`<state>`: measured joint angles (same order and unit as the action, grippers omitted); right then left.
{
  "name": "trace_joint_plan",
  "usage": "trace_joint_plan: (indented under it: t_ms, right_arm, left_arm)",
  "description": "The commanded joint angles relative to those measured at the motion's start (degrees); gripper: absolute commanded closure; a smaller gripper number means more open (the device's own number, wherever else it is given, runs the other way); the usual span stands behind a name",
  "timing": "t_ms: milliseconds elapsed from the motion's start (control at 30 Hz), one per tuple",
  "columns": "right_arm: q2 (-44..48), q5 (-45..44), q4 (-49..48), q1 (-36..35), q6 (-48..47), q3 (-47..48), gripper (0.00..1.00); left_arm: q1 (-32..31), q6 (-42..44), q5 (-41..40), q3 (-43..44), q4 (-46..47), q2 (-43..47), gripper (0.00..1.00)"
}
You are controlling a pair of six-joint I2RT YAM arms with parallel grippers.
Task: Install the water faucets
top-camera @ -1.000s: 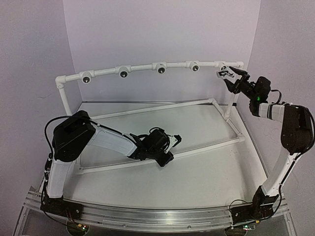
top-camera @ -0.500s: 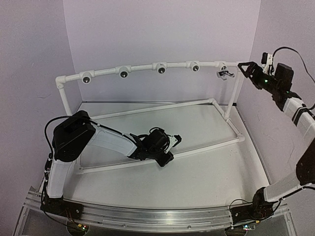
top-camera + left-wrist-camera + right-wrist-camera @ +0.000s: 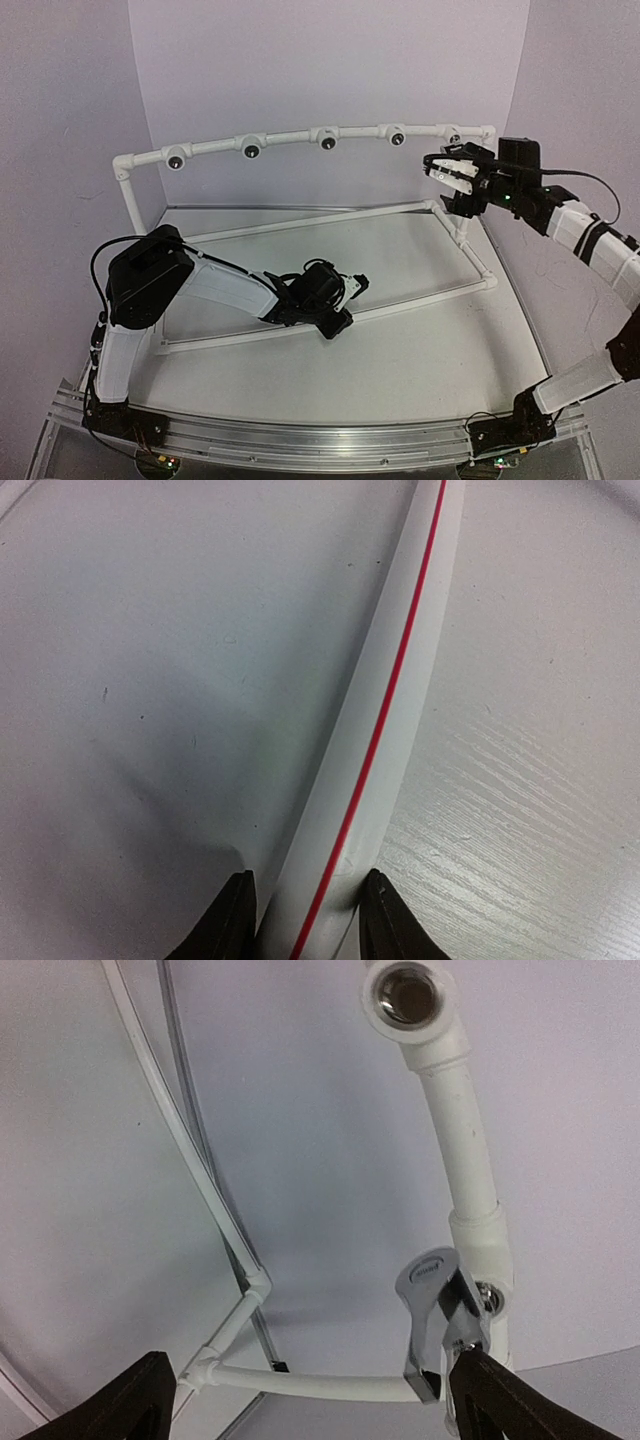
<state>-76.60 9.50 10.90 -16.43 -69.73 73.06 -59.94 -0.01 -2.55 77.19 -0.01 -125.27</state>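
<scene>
My right gripper will back off, roll over and take hold of the faucet at the rail's end (image 3: 488, 131), because the faucet lies off-centre, close to its open finger.
A shiny silver water faucet (image 3: 437, 1318) sits in the white fitting at the lower end of the upright pipe (image 3: 458, 1120) in the right wrist view. My right gripper (image 3: 315, 1405) is open wide, its right finger (image 3: 505, 1400) just beside the faucet's spout and nothing between the jaws. Seen from above, the right gripper (image 3: 441, 180) hangs in front of the right end of the top rail and covers the faucet. My left gripper (image 3: 305, 920) is shut on a white pipe with a red stripe (image 3: 385, 720), low on the table (image 3: 349, 286).
Several round white fittings with dark holes (image 3: 251, 150) line the raised top rail. Another open fitting (image 3: 408, 995) shows in the right wrist view. White frame pipes (image 3: 330, 222) lie across the white table, with purple walls close behind and at both sides.
My right gripper opened and left the faucet on the rail, swung up toward the right wall, then came back in front of the rail's right end. The left arm has not moved.
</scene>
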Motion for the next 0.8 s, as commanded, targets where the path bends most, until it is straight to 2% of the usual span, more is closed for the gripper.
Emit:
trace_joint_plan:
  t_ms: [0, 133, 267, 467, 533, 667, 733, 767]
  right_arm:
    - [-4.38, -14.0, -7.17, -5.73, -12.38, 3.64, 0.02]
    - [-7.46, -19.95, -16.05, -7.4, -13.06, 2.47, 0.02]
    - [-9.06, -24.11, -20.86, -7.59, -12.6, 2.6, 0.02]
    - [-12.8, -30.67, -22.3, -7.5, -12.7, 6.87, 0.13]
    - [-13.9, -31.07, -22.38, -7.51, -11.62, 8.05, 0.24]
    - [-15.32, -33.09, -22.5, -7.11, -8.23, 9.77, 0.38]
    - [-15.67, -34.08, -22.5, -7.0, -6.21, 10.36, 0.55]
    - [-15.68, -34.18, -22.5, -6.93, -5.9, 10.4, 0.57]
  left_arm:
    - [-1.4, -6.51, 4.89, -6.52, -23.47, -9.4, 1.0]
    - [-1.41, -6.61, 4.78, -6.56, -23.69, -9.37, 1.0]
    - [-1.4, -6.7, 4.67, -6.8, -23.64, -9.25, 1.0]
    - [-1.4, -6.33, 4.83, -6.45, -23.77, -9.52, 1.0]
    - [-1.4, -6.41, 4.78, -6.52, -23.72, -9.43, 1.0]
    - [-1.4, -6.79, 4.7, -6.95, -23.46, -9.26, 1.0]
    - [-1.4, -6.86, 4.74, -7.0, -23.49, -9.16, 1.0]
    - [-1.4, -6.85, 4.74, -7.03, -23.47, -9.14, 1.0]
